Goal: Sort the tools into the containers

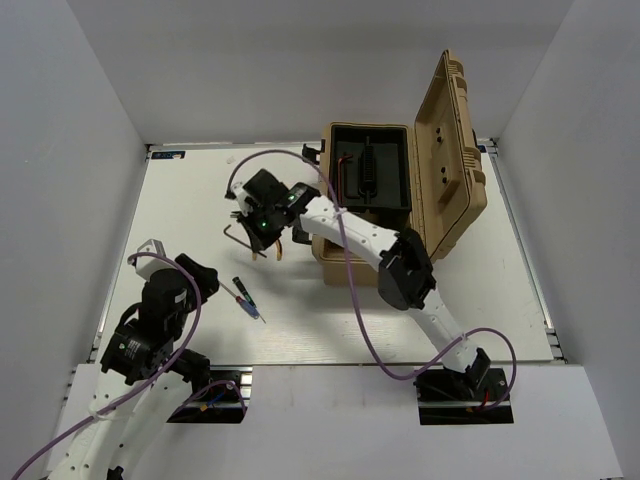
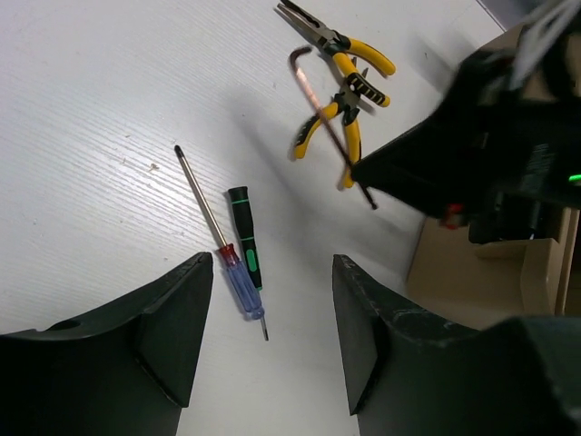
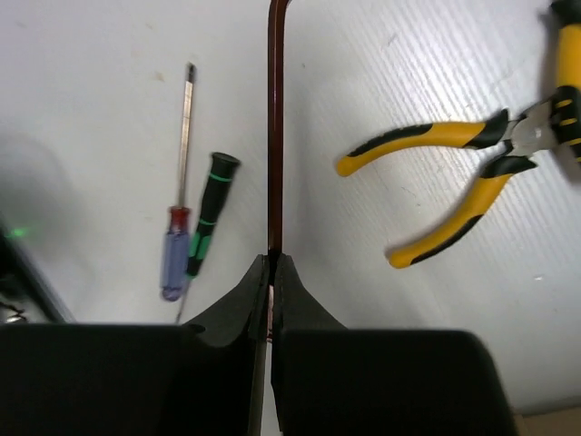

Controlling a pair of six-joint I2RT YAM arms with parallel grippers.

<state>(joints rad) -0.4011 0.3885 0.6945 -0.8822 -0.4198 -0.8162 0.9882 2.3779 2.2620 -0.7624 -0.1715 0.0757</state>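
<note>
My right gripper will put the dark brown hex key down beside the reddish-brown one in the toolbox's black tray (image 1: pixel 346 178).
My right gripper (image 1: pixel 254 232) (image 3: pixel 273 259) is shut on a dark brown L-shaped hex key (image 3: pixel 275 127) (image 1: pixel 237 242) (image 2: pixel 316 91), holding it by one end just left of the toolbox. Two yellow-and-black pliers (image 3: pixel 445 186) (image 2: pixel 338 127) (image 2: pixel 349 50) lie beside it on the table. A blue-and-red-handled screwdriver (image 2: pixel 238 277) (image 3: pixel 175 250) (image 1: pixel 250 305) and a green-and-black one (image 2: pixel 245 238) (image 3: pixel 207 218) lie side by side. My left gripper (image 2: pixel 272 341) (image 1: pixel 203 274) is open and empty just short of them. The tan toolbox (image 1: pixel 452 170) stands open at the back right, its black tray (image 1: pixel 395 145) showing.
The right arm (image 1: pixel 370 240) stretches across in front of the toolbox and fills the right of the left wrist view (image 2: pixel 481 145). White walls close in the table on three sides. The toolbox lid stands upright at the right.
</note>
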